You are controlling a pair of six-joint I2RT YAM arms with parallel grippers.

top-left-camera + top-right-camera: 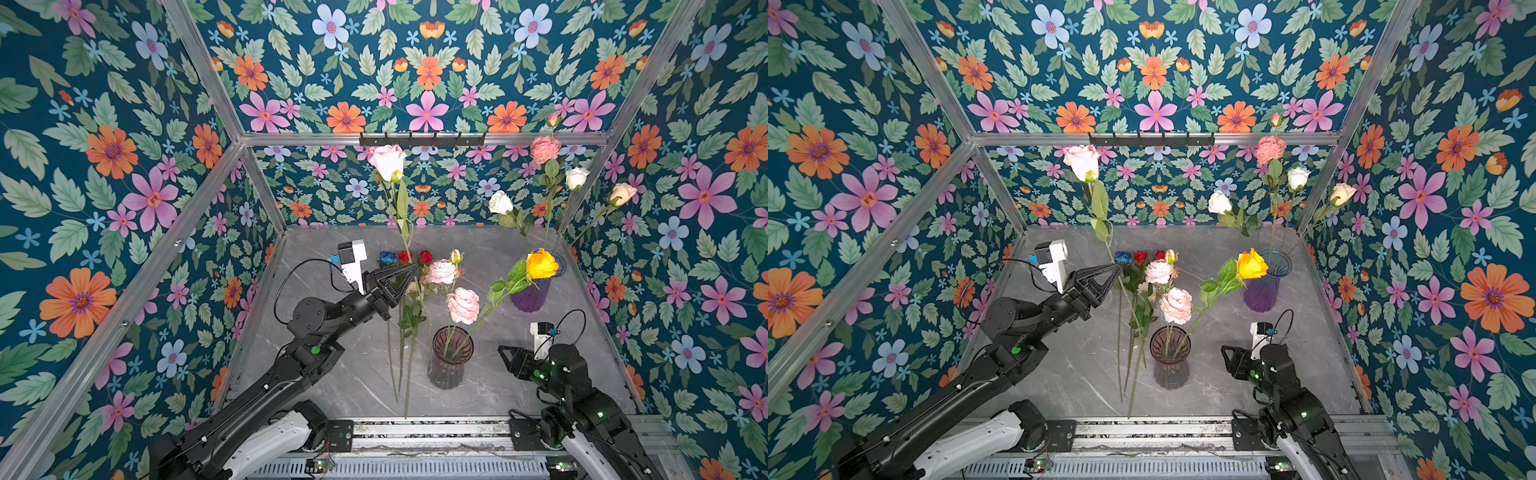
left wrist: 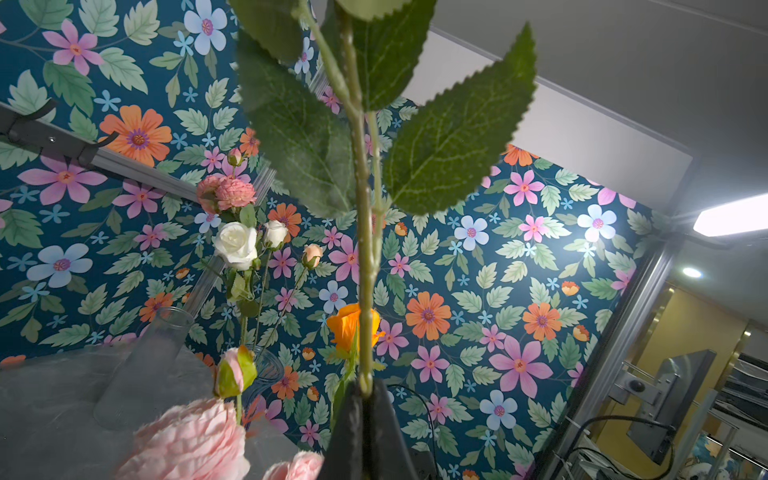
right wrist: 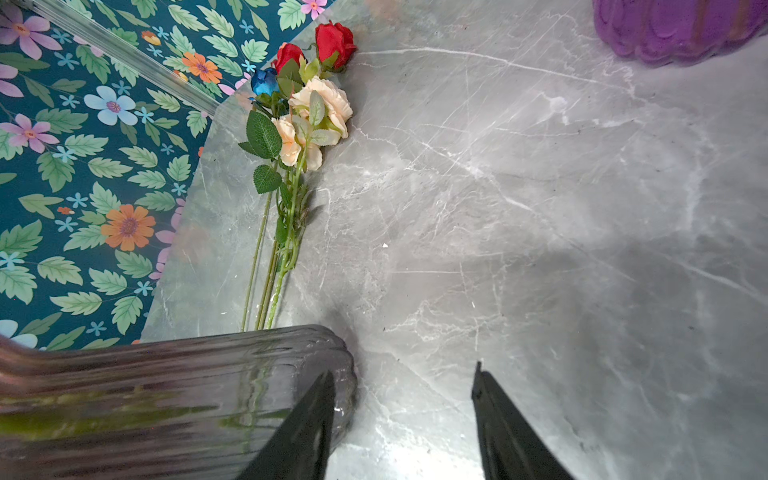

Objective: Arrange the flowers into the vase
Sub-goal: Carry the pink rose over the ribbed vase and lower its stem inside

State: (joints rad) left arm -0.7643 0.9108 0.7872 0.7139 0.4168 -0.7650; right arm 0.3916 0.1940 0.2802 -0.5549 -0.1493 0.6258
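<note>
Next, I release the pale pink rose from my left gripper in the smoky ribbed vase [image 1: 446, 346], beside the pink peony's stem.
My left gripper [image 1: 414, 269] [image 1: 1116, 269] is shut on the green stem [image 2: 365, 249] of a pale pink rose [image 1: 387, 160] [image 1: 1081, 160] and holds it upright above the table, left of and behind the smoky ribbed vase [image 1: 451, 357] [image 1: 1170, 357]. In the left wrist view the stem rises straight from the closed jaws of the left gripper [image 2: 368, 388]. The vase holds two pink peonies [image 1: 463, 305] and an orange-yellow rose [image 1: 540, 264]. My right gripper [image 1: 508, 358] [image 3: 403, 395] stands open and empty just right of the vase [image 3: 166, 395]. More flowers [image 3: 307, 112], blue, red and cream, lie on the table.
A purple vase [image 1: 532, 295] at the back right holds white, pink and peach flowers [image 1: 500, 203]. The loose stems [image 1: 406, 374] lie between my left arm and the smoky vase. Metal frame posts and floral walls close in the grey marble table [image 1: 490, 386].
</note>
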